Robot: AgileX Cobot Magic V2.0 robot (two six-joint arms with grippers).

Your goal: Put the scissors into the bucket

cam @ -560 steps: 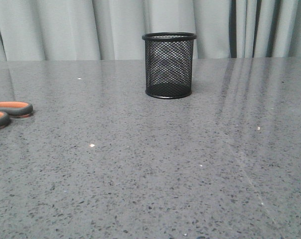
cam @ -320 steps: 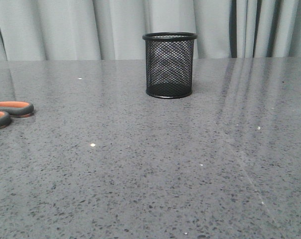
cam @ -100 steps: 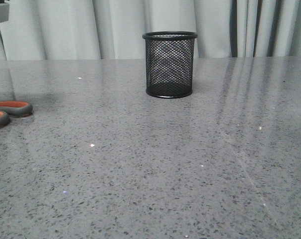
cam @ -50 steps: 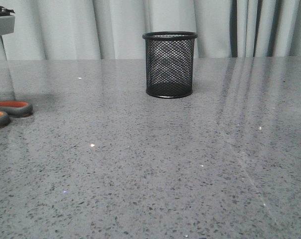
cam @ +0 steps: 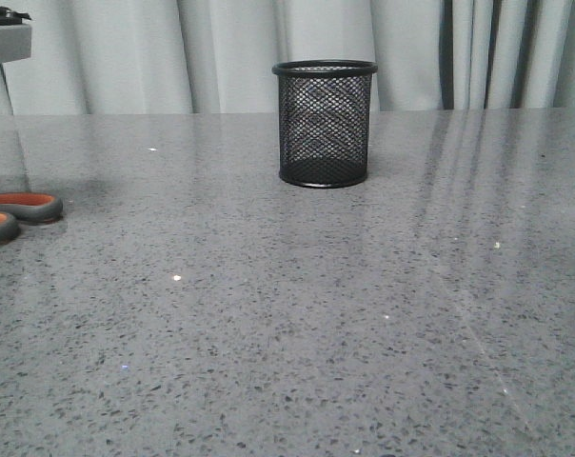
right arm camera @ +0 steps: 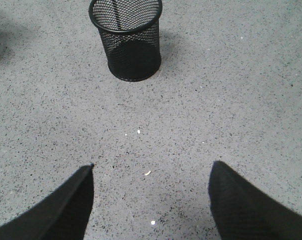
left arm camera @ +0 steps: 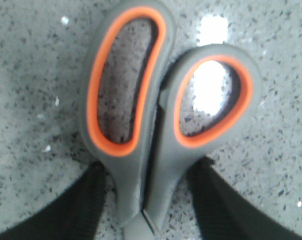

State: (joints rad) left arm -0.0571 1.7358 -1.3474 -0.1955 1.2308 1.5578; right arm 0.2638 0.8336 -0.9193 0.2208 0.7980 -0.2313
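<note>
I need to wait until my left gripper lifts the scissors and holds them out, and then I need to close my right gripper on the orange-lined handle loops point(cam: 48, 208) of the scissors.
The scissors point(cam: 16, 209) lie flat at the table's left edge; only their dark grey, orange-lined handle loops show in the front view. In the left wrist view the scissors point(left arm camera: 141, 110) fill the picture. My left gripper point(left arm camera: 151, 165) is open, one black finger point(left arm camera: 88, 205) on each side of the handles' neck, with a gap on both sides. The blades are hidden. The bucket point(cam: 325, 124), a black wire-mesh cup, stands upright and empty at the back middle. My right gripper point(right arm camera: 152, 166) is open and empty above bare table, the bucket point(right arm camera: 126, 40) well ahead of it.
The table point(cam: 316, 314) is speckled grey stone. Pale curtains point(cam: 126, 57) hang behind it. A grey part of my left arm point(cam: 2, 40) shows at the top left corner of the front view, above the scissors.
A grey part of the left arm has come into the front view's top left corner and a shadow now lies by the scissors. Scissors and bucket have not moved.
</note>
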